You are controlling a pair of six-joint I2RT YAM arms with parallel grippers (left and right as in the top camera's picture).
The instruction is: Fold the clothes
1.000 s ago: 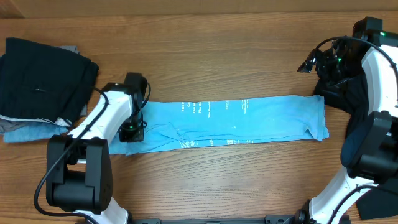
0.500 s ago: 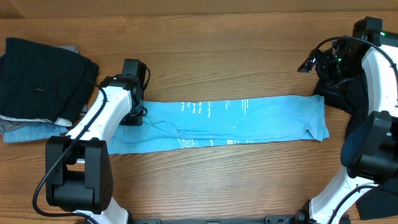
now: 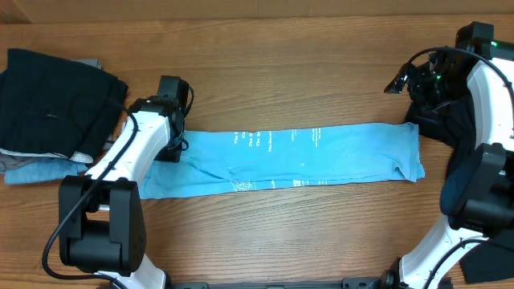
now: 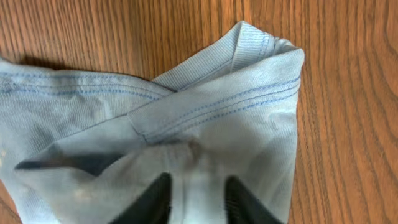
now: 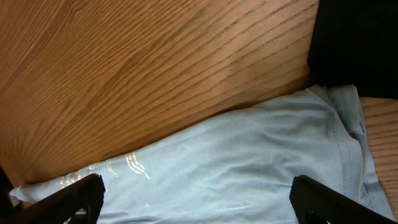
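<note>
I need to close my right gripper on the middle of the strip's end (image 3: 414,148) (image 5: 360,163) next to the black shirt, to fold the light sky-blue T-shirt inward.
The light sky-blue T-shirt (image 3: 321,156) lies as a long folded strip across the table, with white lettering near its middle. My left gripper (image 3: 170,151) is at the strip's left end, by the far edge. In the left wrist view its fingers (image 4: 198,198) are close together with a ridge of the shirt's fabric (image 4: 236,112) between them, and the ribbed collar shows beyond. My right gripper (image 3: 400,83) hovers behind the shirt's right end. In the right wrist view its fingers (image 5: 199,196) are wide apart and empty above the shirt (image 5: 249,155).
A pile of folded black, grey and dull-blue garments (image 3: 52,108) sits at the far left. A plain black shirt (image 3: 450,128) lies at the right edge under the right arm and also shows in the right wrist view (image 5: 360,37). Bare wood lies behind and in front of the strip.
My left gripper has moved from the near side of the shirt's left end toward the far edge, with the fabric there shifting and wrinkling. The right arm has not moved.
</note>
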